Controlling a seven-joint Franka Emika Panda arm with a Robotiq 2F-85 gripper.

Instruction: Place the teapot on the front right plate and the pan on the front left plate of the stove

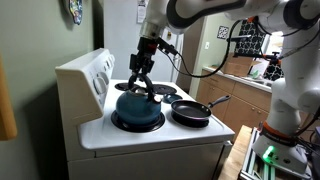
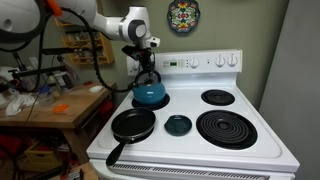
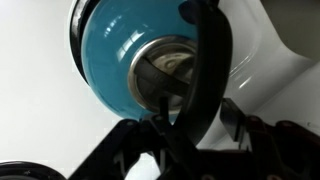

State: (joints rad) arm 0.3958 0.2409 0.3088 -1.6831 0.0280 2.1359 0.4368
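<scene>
The teapot's black handle sits at a shallow slant between my gripper's fingers, so next my gripper needs to finish closing on the arch (image 3: 209, 70) before it lifts the teapot.
The blue teapot (image 1: 138, 108) (image 2: 150, 94) stands on the stove's (image 2: 190, 150) back burner, behind the pan. My gripper (image 1: 140, 80) (image 2: 147, 68) (image 3: 197, 115) is right above it, its fingers straddling the black arched handle (image 3: 210, 60). In the wrist view a gap shows on each side of the handle, so the jaws look open. The teapot's blue body (image 3: 110, 60) shows its open top, with no lid on it. The black pan (image 1: 192, 112) (image 2: 133, 125) sits on a front burner, its handle pointing off the front edge. The large front coil (image 2: 232, 128) is bare.
A small round blue lid-like piece (image 2: 178, 125) lies in the middle of the stove top. A smaller back coil (image 2: 218, 97) is bare. The raised back panel (image 2: 200, 63) stands behind the teapot. A cluttered wooden table (image 2: 60, 105) stands beside the stove.
</scene>
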